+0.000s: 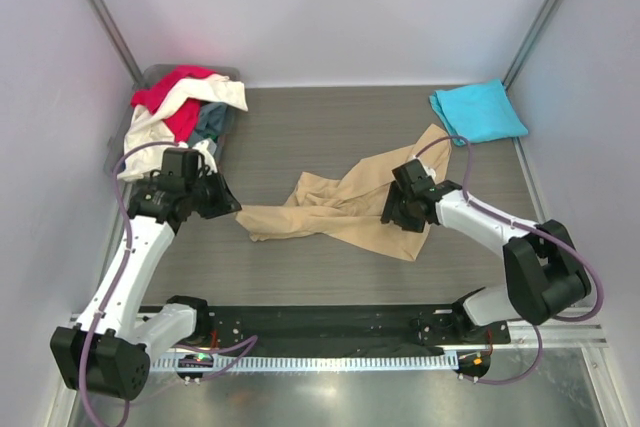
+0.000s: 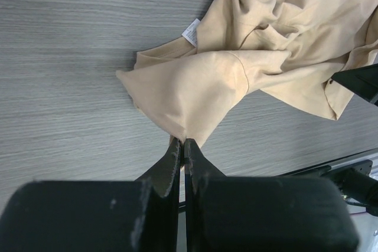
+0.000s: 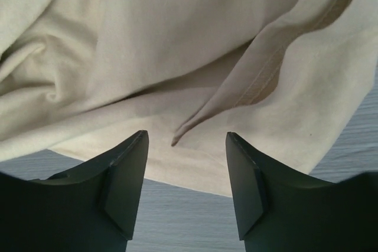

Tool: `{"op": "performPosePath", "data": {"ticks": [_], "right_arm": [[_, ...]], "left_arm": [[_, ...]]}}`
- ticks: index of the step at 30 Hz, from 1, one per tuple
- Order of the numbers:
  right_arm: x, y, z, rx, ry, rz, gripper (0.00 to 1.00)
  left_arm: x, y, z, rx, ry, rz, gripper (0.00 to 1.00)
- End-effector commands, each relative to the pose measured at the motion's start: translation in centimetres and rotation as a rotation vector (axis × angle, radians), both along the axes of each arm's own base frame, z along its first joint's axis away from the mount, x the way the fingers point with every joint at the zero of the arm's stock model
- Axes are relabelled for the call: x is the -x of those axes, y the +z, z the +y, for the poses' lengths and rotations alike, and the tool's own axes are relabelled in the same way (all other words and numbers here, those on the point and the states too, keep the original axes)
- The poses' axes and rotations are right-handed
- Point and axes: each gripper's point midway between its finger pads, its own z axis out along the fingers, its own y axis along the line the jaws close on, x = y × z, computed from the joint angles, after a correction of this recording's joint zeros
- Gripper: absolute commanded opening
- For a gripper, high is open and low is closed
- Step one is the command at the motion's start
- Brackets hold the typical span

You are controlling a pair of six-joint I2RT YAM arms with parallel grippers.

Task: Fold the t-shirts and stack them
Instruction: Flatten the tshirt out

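Next, my right gripper grabs the fold's pointed end [image 3: 176,140] and spreads out the tan t-shirt before folding, as the t-shirt lies bunched with its edge folded over.
A crumpled tan t-shirt [image 1: 340,205] lies in the middle of the table. My left gripper [image 1: 232,207] is shut on the shirt's left corner; in the left wrist view the gripper [image 2: 183,141] pinches the tan cloth [image 2: 201,87] at its tip. My right gripper [image 1: 392,215] is open over the shirt's right part; in the right wrist view the gripper [image 3: 186,137] stands with its jaws wide apart just above a fold of the tan cloth [image 3: 195,57]. A folded turquoise t-shirt [image 1: 478,112] lies at the back right. Red [image 1: 170,92], white [image 1: 215,92] and dark blue-grey [image 1: 210,122] shirts are piled at the back left.
A grey plastic bin [image 1: 158,74] at the back left holds the pile of shirts, which spills over its rim. The enclosure walls stand close on the left, back and right. The arm bases sit on a black rail [image 1: 330,327] at the near edge.
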Motion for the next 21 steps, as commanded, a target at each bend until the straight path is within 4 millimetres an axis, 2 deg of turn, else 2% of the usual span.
{"op": "performPosePath", "data": {"ticks": [1, 7, 10, 13, 14, 21], "right_arm": [[-2.3, 1.1, 0.3, 0.045, 0.006, -0.075, 0.59], [-1.9, -0.6, 0.4, 0.089, 0.026, -0.036, 0.51], [-1.7, -0.8, 0.1, 0.095, 0.015, -0.035, 0.41], [-1.5, -0.4, -0.1, 0.095, 0.006, -0.049, 0.34], [-1.4, -0.3, -0.2, 0.098, -0.001, -0.051, 0.28], [-0.3, 0.9, -1.0, 0.096, -0.013, -0.067, 0.14]], "left_arm": [[-0.6, 0.8, -0.2, 0.018, -0.003, -0.059, 0.00], [-0.4, 0.3, -0.1, 0.020, -0.001, -0.059, 0.00], [-0.4, 0.0, -0.1, 0.016, 0.000, -0.056, 0.00], [-0.5, -0.1, -0.1, 0.017, -0.001, -0.054, 0.00], [-0.6, -0.1, -0.1, 0.016, 0.002, -0.054, 0.00], [-0.6, -0.3, -0.1, 0.013, 0.001, -0.053, 0.00]]}}
